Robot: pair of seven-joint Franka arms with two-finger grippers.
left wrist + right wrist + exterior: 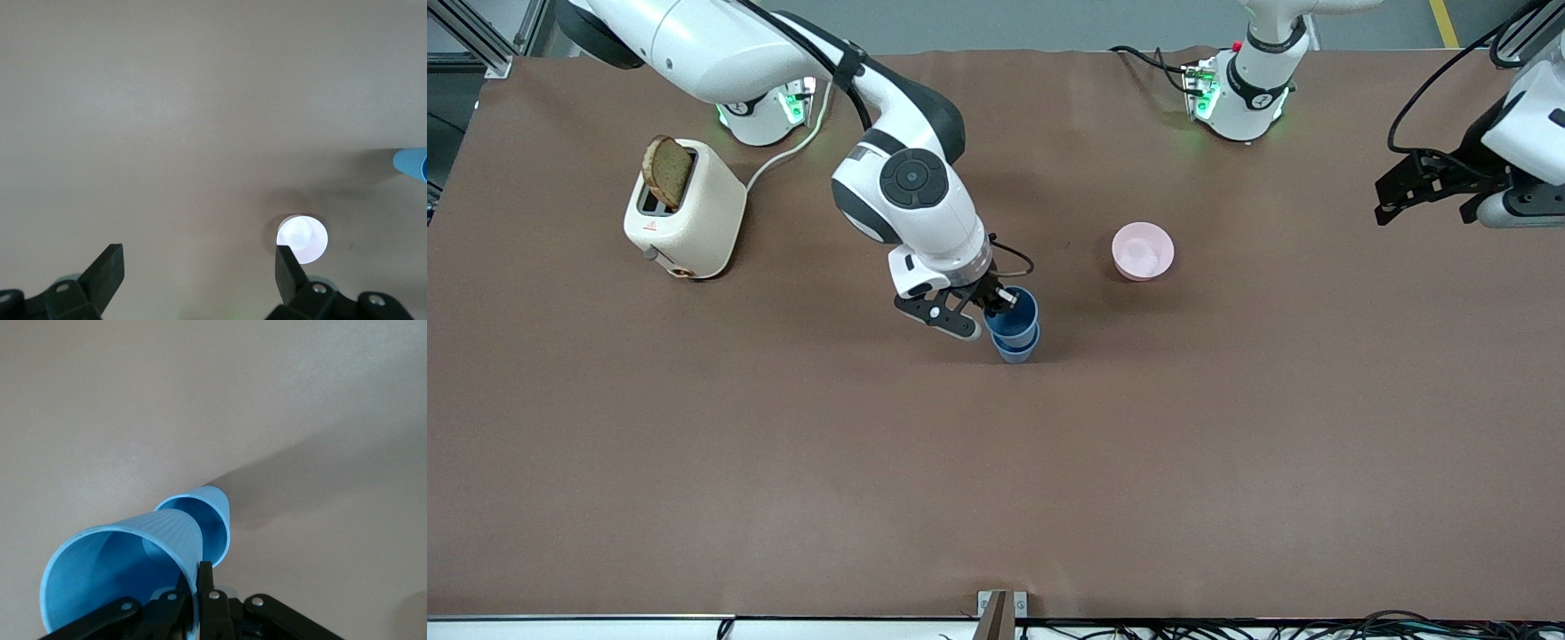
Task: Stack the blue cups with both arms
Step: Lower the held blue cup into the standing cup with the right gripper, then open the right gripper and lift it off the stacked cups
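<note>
The upper blue cup, now tilted above the second cup's opening, will be let go by my right gripper once its bottom is just inside the second blue cup (1015, 332) (197, 528) that stands on the table.
Two blue cups show near the middle of the table. My right gripper (996, 308) is shut on the rim of the upper blue cup (1014, 313), one finger inside and one outside. That cup's lower part is above the mouth of the second blue cup (1016, 349), which stands on the table. In the right wrist view, the held cup (120, 573) is tilted in front of the second cup (210, 513), with my right gripper (200, 587) pinching its wall. My left gripper (1424, 212) is open and empty, waiting above the left arm's end of the table.
A pink bowl (1143, 251) stands beside the cups toward the left arm's end; it also shows in the left wrist view (302, 238). A cream toaster (685, 213) holding a slice of bread stands toward the right arm's end, with its cable running to the table's back edge.
</note>
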